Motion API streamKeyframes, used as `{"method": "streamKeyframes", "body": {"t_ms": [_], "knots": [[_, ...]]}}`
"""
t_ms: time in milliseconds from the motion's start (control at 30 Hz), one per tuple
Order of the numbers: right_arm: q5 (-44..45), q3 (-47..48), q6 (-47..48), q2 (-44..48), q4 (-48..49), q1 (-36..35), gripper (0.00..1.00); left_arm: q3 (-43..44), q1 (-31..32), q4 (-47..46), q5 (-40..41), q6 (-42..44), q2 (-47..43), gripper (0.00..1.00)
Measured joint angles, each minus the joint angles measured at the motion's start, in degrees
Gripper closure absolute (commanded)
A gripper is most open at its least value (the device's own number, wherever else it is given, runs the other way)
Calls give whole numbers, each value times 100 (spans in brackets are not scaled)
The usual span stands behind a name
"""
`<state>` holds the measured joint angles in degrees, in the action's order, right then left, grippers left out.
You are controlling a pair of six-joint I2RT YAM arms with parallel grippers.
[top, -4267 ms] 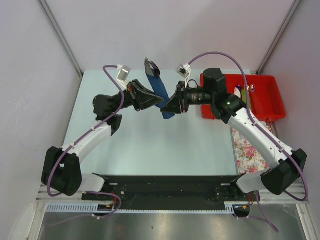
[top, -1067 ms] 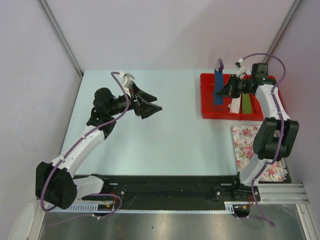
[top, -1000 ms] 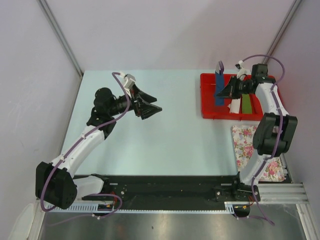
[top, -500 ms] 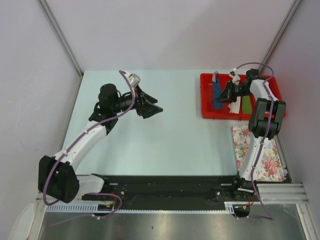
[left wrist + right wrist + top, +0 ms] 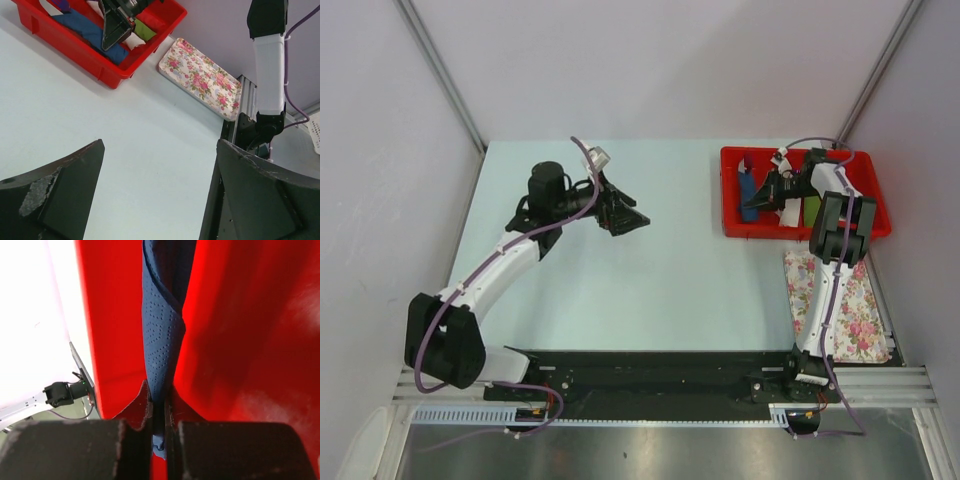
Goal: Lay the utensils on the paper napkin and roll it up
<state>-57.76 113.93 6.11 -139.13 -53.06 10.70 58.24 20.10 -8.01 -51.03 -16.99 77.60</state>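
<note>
I should release the paper napkin from my right gripper in the red bin, along the end of the bin (image 5: pixel 742 197) closest to my left gripper.
The paper napkin (image 5: pixel 162 335) is a dark blue dotted roll, and my right gripper (image 5: pixel 159 400) is shut on its end. In the top view the roll (image 5: pixel 749 196) lies low inside the red bin (image 5: pixel 760 231) with the right gripper (image 5: pixel 761 192) beside it. From the left wrist the same roll (image 5: pixel 90 31) shows in the bin under the right gripper (image 5: pixel 116 30). The utensils show at the roll's far end. My left gripper (image 5: pixel 628 216) hangs over the table's middle, open and holding nothing (image 5: pixel 160 145).
The red bin (image 5: pixel 75 50) also holds a white piece (image 5: pixel 788 212) and a green piece (image 5: pixel 811 209). A pink-flowered white cloth (image 5: pixel 842 305) lies at the table's right side, near the right arm's base. The black base rail (image 5: pixel 650 385) runs along the near edge.
The right gripper has brought the blue roll down from over the table's middle to low inside the bin. The left gripper has opened wider and drifted slightly right.
</note>
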Motion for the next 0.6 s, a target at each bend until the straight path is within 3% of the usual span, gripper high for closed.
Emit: {"method": "streamKeyframes", "body": {"t_ms": [600], "knots": [[-114, 291, -52, -525, -68, -160, 100, 15, -22, 433, 107, 310, 236, 0]]}}
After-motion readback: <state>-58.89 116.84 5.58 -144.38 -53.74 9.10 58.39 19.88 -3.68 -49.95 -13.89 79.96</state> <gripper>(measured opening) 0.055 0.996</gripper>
